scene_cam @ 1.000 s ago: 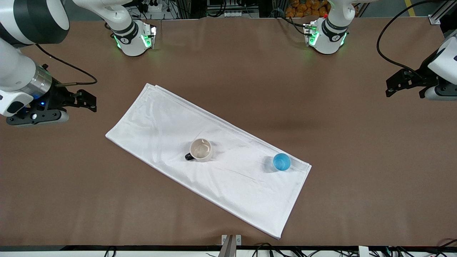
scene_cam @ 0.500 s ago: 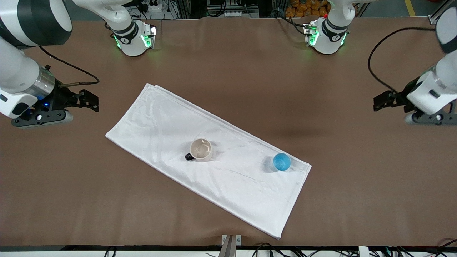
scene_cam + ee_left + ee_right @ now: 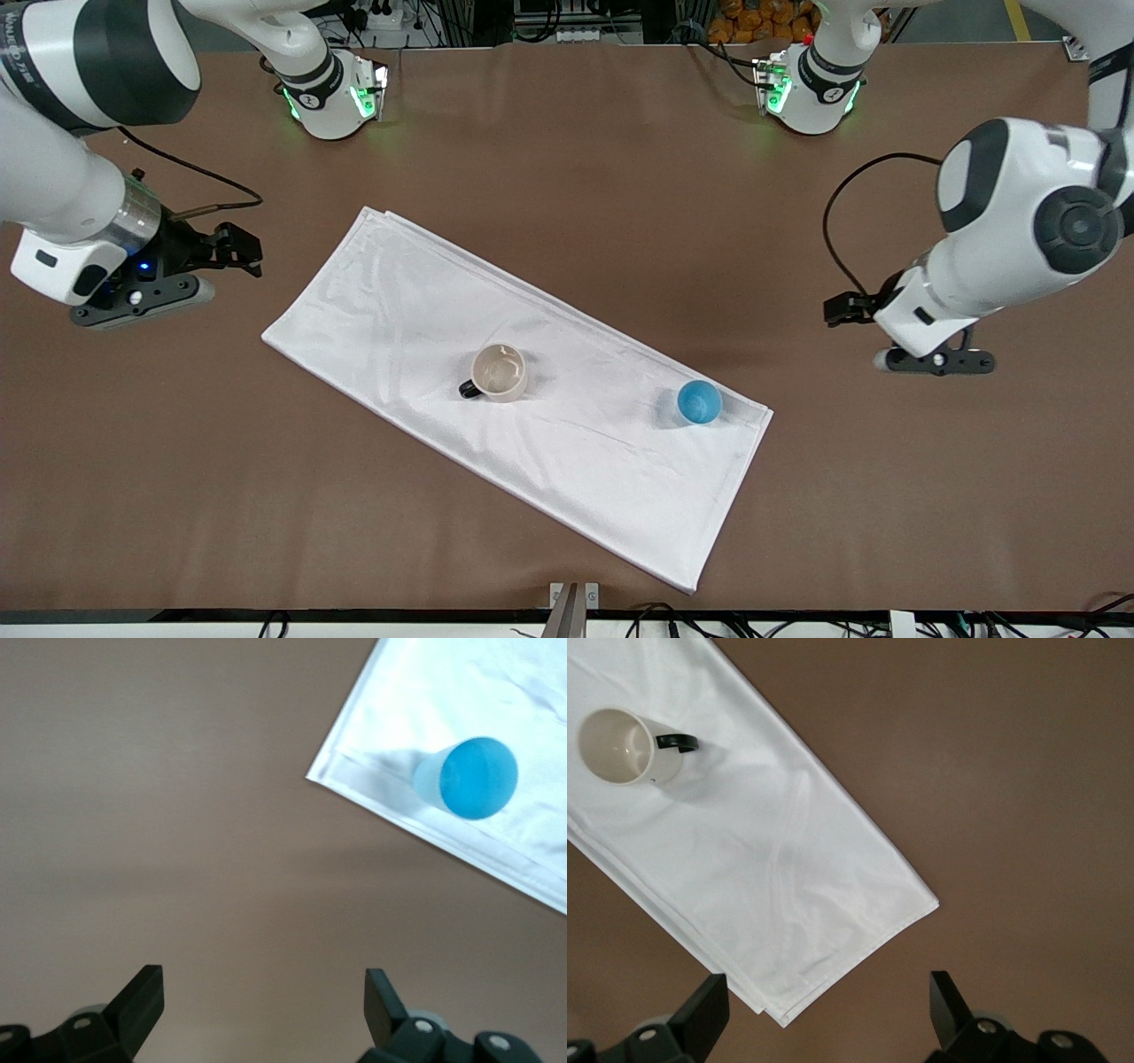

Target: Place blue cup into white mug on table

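Observation:
The blue cup is next for my left gripper. It should go there and close on the cup's rim (image 3: 720,400) (image 3: 444,786), on the side facing the white cloth's nearest corner.
The blue cup (image 3: 700,401) stands upright on a white cloth, near the cloth's edge toward the left arm's end of the brown table (image 3: 620,177). It also shows in the left wrist view (image 3: 474,778). The white mug (image 3: 499,372) with a black handle stands upright mid-cloth and empty; it also shows in the right wrist view (image 3: 625,749). My left gripper (image 3: 843,309) is open and empty over bare table beside the cloth's end, apart from the cup; its fingers (image 3: 379,992) frame bare table. My right gripper (image 3: 241,251) is open and empty over bare table by the cloth's other end.
The white cloth (image 3: 425,301) lies diagonally across the middle of the table; two corners show in the right wrist view (image 3: 775,1014). Both arm bases (image 3: 332,97) stand at the table's edge farthest from the front camera. A cable (image 3: 833,230) trails from the left arm.
The left arm has swung in from the table's end toward the cloth and the blue cup. The right gripper has shifted slightly toward the cloth. Cup and mug have not moved.

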Action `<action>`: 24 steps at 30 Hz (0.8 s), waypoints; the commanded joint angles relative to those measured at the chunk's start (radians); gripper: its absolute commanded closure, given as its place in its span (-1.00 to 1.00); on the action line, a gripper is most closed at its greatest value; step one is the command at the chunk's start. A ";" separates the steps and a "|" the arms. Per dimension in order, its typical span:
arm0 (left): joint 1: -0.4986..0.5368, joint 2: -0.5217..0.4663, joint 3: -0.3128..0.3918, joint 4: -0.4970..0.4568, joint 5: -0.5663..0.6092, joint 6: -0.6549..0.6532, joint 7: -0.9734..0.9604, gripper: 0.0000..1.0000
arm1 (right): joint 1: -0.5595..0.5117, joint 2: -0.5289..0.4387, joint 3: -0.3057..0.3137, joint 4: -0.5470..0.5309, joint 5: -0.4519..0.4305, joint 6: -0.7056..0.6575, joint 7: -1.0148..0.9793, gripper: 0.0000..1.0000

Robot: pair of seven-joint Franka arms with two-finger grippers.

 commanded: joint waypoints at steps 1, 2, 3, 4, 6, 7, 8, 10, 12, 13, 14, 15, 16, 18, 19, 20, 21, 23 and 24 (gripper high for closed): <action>-0.030 0.035 -0.003 0.002 0.008 0.032 -0.055 -1.00 | 0.023 0.025 -0.003 0.013 0.002 0.005 -0.118 -1.00; -0.030 0.042 -0.003 0.003 0.008 0.037 -0.055 -1.00 | 0.029 0.032 -0.003 0.013 0.002 0.008 -0.146 -1.00; -0.032 0.050 -0.003 0.003 0.008 0.041 -0.056 -1.00 | 0.034 0.035 -0.003 0.013 0.002 0.013 -0.175 -1.00; -0.035 0.058 -0.003 0.003 0.008 0.046 -0.056 -1.00 | 0.037 0.036 -0.003 0.013 0.002 0.019 -0.206 -1.00; -0.044 0.071 -0.003 0.003 0.008 0.057 -0.056 -1.00 | 0.043 0.050 -0.003 0.013 0.002 0.025 -0.267 -1.00; -0.049 0.076 -0.003 0.003 0.008 0.061 -0.058 -1.00 | 0.044 0.058 -0.003 0.013 0.000 0.026 -0.302 -1.00; -0.050 0.084 -0.003 0.006 0.008 0.064 -0.059 -1.00 | 0.046 0.064 -0.003 0.013 0.002 0.029 -0.338 -1.00; -0.052 0.101 -0.003 0.009 0.008 0.066 -0.062 -1.00 | 0.055 0.075 -0.003 0.013 0.002 0.049 -0.395 -1.00; -0.055 0.117 -0.003 0.014 0.008 0.067 -0.062 -1.00 | 0.060 0.085 -0.003 0.013 0.000 0.062 -0.447 -1.00; -0.059 0.127 -0.003 0.014 0.008 0.072 -0.062 -1.00 | 0.061 0.091 -0.003 0.013 0.000 0.063 -0.470 -1.00; -0.061 0.134 -0.003 0.015 0.006 0.078 -0.062 -1.00 | 0.063 0.099 -0.003 0.014 0.000 0.066 -0.494 -1.00; -0.064 0.140 -0.003 0.014 0.006 0.086 -0.064 -1.00 | 0.063 0.105 -0.003 0.014 0.000 0.071 -0.519 -1.00; -0.067 0.150 -0.003 0.015 0.006 0.095 -0.064 -1.00 | 0.063 0.110 -0.003 0.016 0.000 0.077 -0.546 -1.00; -0.079 0.166 -0.003 0.015 0.006 0.115 -0.078 -1.00 | 0.066 0.124 -0.003 0.016 0.000 0.095 -0.602 -1.00; -0.088 0.174 -0.003 0.015 0.008 0.129 -0.093 -1.00 | 0.066 0.133 -0.003 0.014 0.002 0.109 -0.638 -1.00; -0.098 0.182 -0.003 0.015 0.009 0.141 -0.107 -1.00 | 0.069 0.140 -0.003 0.014 0.002 0.121 -0.671 -1.00; -0.105 0.193 -0.003 0.017 0.009 0.153 -0.119 -1.00 | 0.077 0.150 -0.003 0.016 0.002 0.137 -0.707 -1.00; -0.113 0.217 -0.003 0.025 0.011 0.178 -0.142 -1.00 | 0.092 0.168 -0.003 0.016 0.000 0.163 -0.766 -1.00; -0.115 0.231 -0.003 0.034 0.012 0.185 -0.154 -1.00 | 0.100 0.176 -0.003 0.016 0.000 0.172 -0.786 -1.00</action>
